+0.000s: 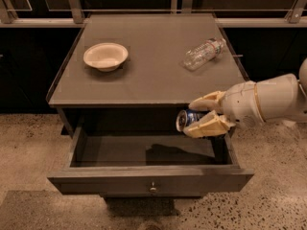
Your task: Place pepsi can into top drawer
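Observation:
Next, I release the pepsi can on the top drawer's bottom near the side [194,149] closest to my arm.
The pepsi can [186,119], dark blue with a silver end, lies on its side between the cream fingers [207,101] of my gripper [197,115]. The gripper is shut on it and holds it in the air above the right part of the open top drawer [148,180]. The drawer is pulled out, grey, with a small round knob at the centre of its front panel. Its floor looks bare apart from a dark shadow under the can. My white arm [271,99] reaches in from the right edge.
On the grey cabinet top [148,75] stand a cream bowl [105,56] at the left and a clear plastic bottle [204,53] lying on its side at the right. A railing and dark panels run behind. Speckled floor surrounds the cabinet.

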Robot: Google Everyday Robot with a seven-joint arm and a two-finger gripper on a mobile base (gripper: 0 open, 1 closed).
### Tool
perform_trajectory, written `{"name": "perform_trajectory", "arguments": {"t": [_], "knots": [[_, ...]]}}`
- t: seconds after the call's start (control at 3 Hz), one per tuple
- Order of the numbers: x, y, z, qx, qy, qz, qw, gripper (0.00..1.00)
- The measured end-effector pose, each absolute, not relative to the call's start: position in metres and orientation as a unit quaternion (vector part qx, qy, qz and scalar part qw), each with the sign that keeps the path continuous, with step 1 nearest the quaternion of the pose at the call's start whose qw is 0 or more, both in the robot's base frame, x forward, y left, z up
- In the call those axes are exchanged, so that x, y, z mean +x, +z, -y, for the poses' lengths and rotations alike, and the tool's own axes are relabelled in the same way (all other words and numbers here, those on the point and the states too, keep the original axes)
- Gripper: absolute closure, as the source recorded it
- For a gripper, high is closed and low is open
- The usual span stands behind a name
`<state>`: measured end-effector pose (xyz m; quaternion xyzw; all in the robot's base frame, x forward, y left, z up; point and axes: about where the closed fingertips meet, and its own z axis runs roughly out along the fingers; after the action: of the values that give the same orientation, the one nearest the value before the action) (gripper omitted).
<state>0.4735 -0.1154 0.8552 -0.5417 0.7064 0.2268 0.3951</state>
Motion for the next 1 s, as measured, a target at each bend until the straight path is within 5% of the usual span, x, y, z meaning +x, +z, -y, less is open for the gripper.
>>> {"name": "perform_trajectory", "arguments": {"t": [1.0], "knots": [[0.5,0.753,0.133,-0.507,0.234,-0.735,0.386,1.0]]}}
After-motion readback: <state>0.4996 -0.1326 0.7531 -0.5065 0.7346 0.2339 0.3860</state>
